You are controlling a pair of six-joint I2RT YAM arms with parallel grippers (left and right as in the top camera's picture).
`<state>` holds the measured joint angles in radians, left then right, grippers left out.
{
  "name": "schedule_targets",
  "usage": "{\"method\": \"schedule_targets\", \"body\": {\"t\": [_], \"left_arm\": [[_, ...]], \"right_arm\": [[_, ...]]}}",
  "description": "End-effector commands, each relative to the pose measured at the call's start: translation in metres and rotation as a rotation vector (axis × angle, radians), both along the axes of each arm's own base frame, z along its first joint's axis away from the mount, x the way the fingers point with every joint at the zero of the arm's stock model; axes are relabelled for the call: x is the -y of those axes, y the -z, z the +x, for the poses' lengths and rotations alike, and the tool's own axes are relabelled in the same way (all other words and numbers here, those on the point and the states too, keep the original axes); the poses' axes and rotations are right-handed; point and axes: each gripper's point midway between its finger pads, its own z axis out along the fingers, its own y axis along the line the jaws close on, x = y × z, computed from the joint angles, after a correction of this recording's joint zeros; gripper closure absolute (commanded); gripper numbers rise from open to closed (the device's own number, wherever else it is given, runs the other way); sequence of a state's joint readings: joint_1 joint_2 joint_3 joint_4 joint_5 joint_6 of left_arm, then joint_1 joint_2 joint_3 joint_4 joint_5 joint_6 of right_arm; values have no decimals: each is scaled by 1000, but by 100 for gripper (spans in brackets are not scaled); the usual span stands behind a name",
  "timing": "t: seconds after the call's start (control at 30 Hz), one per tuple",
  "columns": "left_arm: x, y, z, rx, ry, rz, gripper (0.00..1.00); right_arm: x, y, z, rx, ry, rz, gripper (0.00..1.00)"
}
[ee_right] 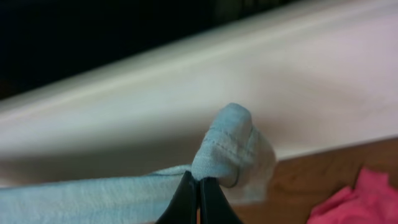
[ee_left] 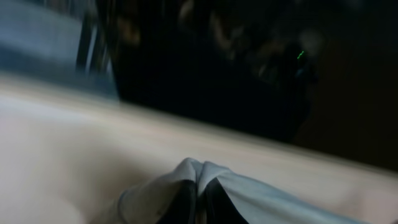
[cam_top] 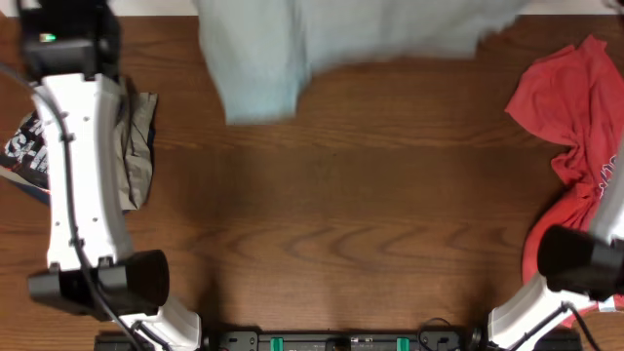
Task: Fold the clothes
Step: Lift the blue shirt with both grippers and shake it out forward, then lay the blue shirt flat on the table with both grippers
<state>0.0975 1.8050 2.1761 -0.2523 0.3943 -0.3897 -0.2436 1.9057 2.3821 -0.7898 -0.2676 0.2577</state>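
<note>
Next, I release the pale blue-grey T-shirt's fold from my left gripper on top of the shirt's own spread-out body (cam_top: 244, 153), on the side near the khaki-grey cloth.
The pale blue-grey T-shirt (cam_top: 322, 44) is held up between my grippers above the wooden table, and part of it runs out of the top of the overhead view. In the left wrist view my left gripper (ee_left: 199, 194) is shut on a fold of this shirt (ee_left: 261, 193), with cloth bunched over both dark fingers. In the right wrist view my right gripper (ee_right: 199, 186) is shut on a stitched hem of the same shirt (ee_right: 233, 146), which stretches away to the left. The red T-shirt (cam_top: 570, 97) lies crumpled at the right edge. Neither gripper's fingertips show in the overhead view.
A khaki-grey cloth (cam_top: 141, 146) and a dark printed garment (cam_top: 21, 151) lie at the left under my left arm (cam_top: 83, 166). My right arm's base (cam_top: 575, 263) is at the lower right. Bare brown table (cam_top: 341, 214) fills the middle. The red T-shirt (ee_right: 357, 199) shows beside my right gripper.
</note>
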Motion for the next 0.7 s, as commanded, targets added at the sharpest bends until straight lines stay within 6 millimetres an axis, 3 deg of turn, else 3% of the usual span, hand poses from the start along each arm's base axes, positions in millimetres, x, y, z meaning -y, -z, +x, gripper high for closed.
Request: {"method": "schedule_targets", "body": {"t": [0.0, 0.03, 0.13, 0.2, 0.4, 0.67], "left_arm": [[-12, -44, -32, 60, -21, -36, 94], [-10, -39, -36, 33, -9, -29, 94], [-5, 2, -47, -153, 16, -15, 94], [-2, 45, -58, -330, 26, 12, 94], [6, 170, -117, -881, 76, 9, 94], [40, 280, -184, -1360, 196, 9, 94]], "right_arm": [[21, -50, -40, 85, 84, -22, 99], [22, -43, -44, 52, 84, -31, 99], [25, -6, -54, -102, 95, -49, 99], [28, 24, -61, -224, 110, -51, 99], [26, 116, -81, -567, 55, -76, 99], [26, 237, -127, -984, 54, -37, 99]]}}
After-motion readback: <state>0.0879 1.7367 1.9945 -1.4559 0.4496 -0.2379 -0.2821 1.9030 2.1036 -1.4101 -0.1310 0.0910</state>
